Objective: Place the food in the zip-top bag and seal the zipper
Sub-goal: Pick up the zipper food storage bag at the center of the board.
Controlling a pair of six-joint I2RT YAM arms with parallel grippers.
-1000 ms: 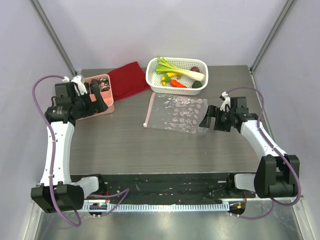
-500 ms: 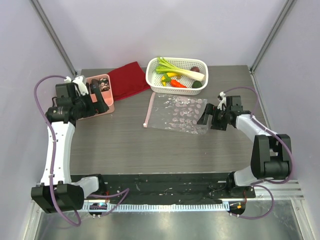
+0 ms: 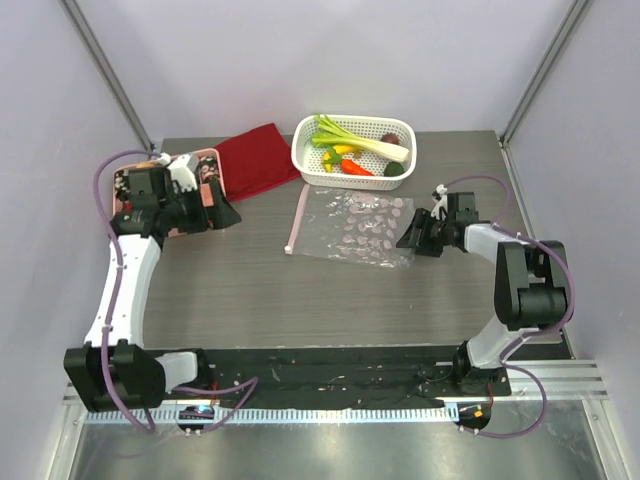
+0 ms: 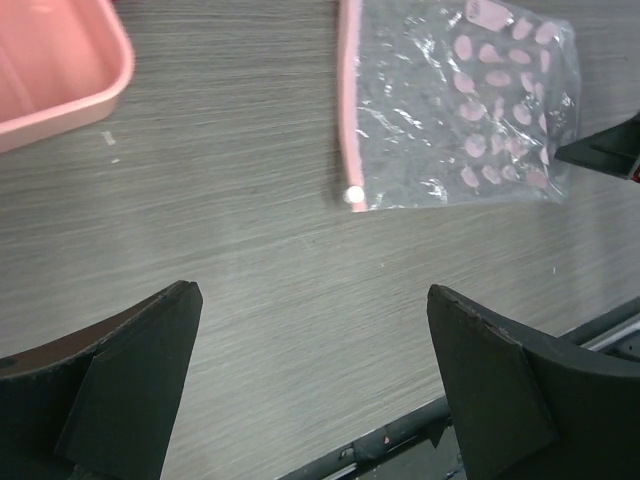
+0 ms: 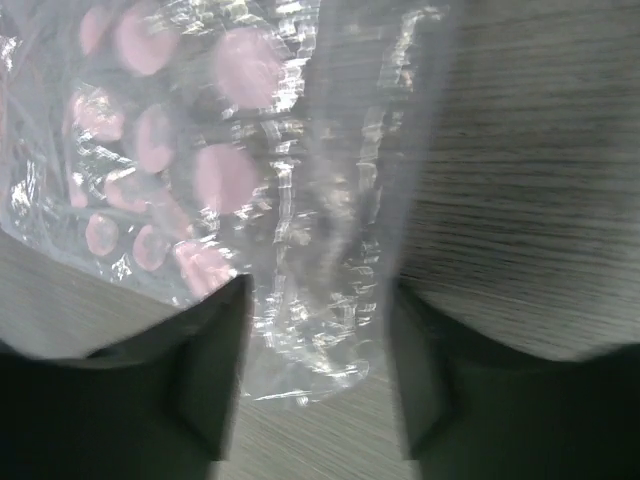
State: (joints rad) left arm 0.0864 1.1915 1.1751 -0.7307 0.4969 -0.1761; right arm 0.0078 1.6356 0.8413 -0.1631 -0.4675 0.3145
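Next, my left gripper goes to the middle of the pink zipper (image 3: 298,215) (image 4: 347,80) on the zip-top bag and closes there, to lift its upper layer.
The zip-top bag (image 3: 352,228) lies flat on the table, its pink zipper (image 3: 297,220) along the left edge with the slider (image 3: 290,250) at the near end. The food sits in the white basket (image 3: 305,160): leek (image 3: 362,141), banana (image 3: 340,150), pepper (image 3: 356,167), dark red piece (image 3: 389,139), green piece (image 3: 394,169). My left gripper (image 3: 218,212) is open and empty left of the bag; its view shows the bag (image 4: 470,110) and zipper (image 4: 347,100) ahead of the gripper (image 4: 310,292). My right gripper (image 3: 408,238) is closing, with the bag's right near corner (image 5: 320,330) between its fingers (image 5: 215,380).
A pink tray (image 3: 222,190) with small bits stands at the back left, also in the left wrist view (image 4: 60,70). A red cloth (image 3: 258,160) lies between the tray and the basket. The table's front edge and black rail (image 3: 330,360) run below.
My left gripper has swung right, away from the pink tray toward the bag. My right gripper has slid left onto the bag's right corner.
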